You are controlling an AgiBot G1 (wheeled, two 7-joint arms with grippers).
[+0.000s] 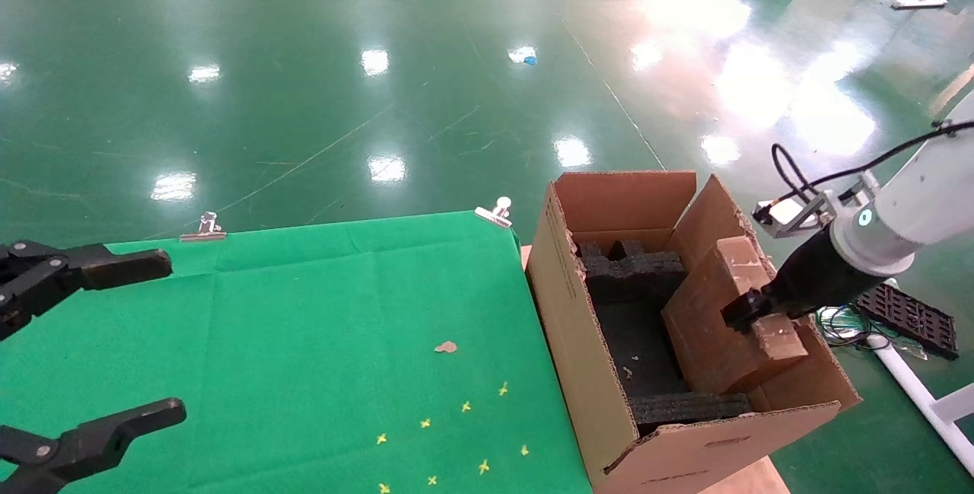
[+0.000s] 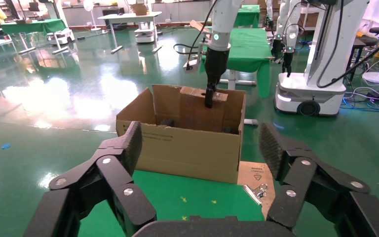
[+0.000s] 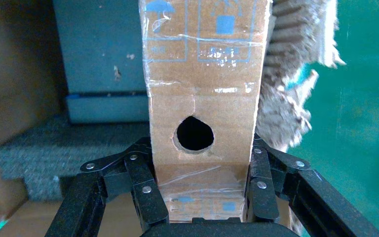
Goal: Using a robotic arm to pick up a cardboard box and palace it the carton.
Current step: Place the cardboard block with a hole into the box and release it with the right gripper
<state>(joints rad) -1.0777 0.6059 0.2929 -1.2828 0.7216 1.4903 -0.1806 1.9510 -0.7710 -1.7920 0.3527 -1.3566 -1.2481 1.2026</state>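
The cardboard box will leave my right gripper in the carton, between the black foam blocks (image 1: pixel 689 340) by the carton's torn side.
The white robotic arm (image 1: pixel 913 205) reaches in from the right over the large brown carton (image 1: pixel 578 342). Its black right gripper (image 1: pixel 749 311) is shut on the small taped cardboard box (image 1: pixel 723 319), gripping it by both wide faces. The box is tilted and partly inside the carton, above the black foam (image 1: pixel 631 269). In the right wrist view the fingers (image 3: pixel 145 163) clamp the box (image 3: pixel 202 89) just below its round hole (image 3: pixel 194 133), beside a torn flap (image 3: pixel 291 98). My left gripper (image 1: pixel 160 336) hangs open over the table's left side, holding nothing.
A green cloth table (image 1: pixel 304 311) stands left of the carton, held by metal clips (image 1: pixel 202 227) (image 1: pixel 494 211). On it lie a cardboard scrap (image 1: pixel 445 346) and several yellow crosses (image 1: pixel 464 406). A black tray (image 1: pixel 909 319) and white frame (image 1: pixel 913 395) sit on the floor at right.
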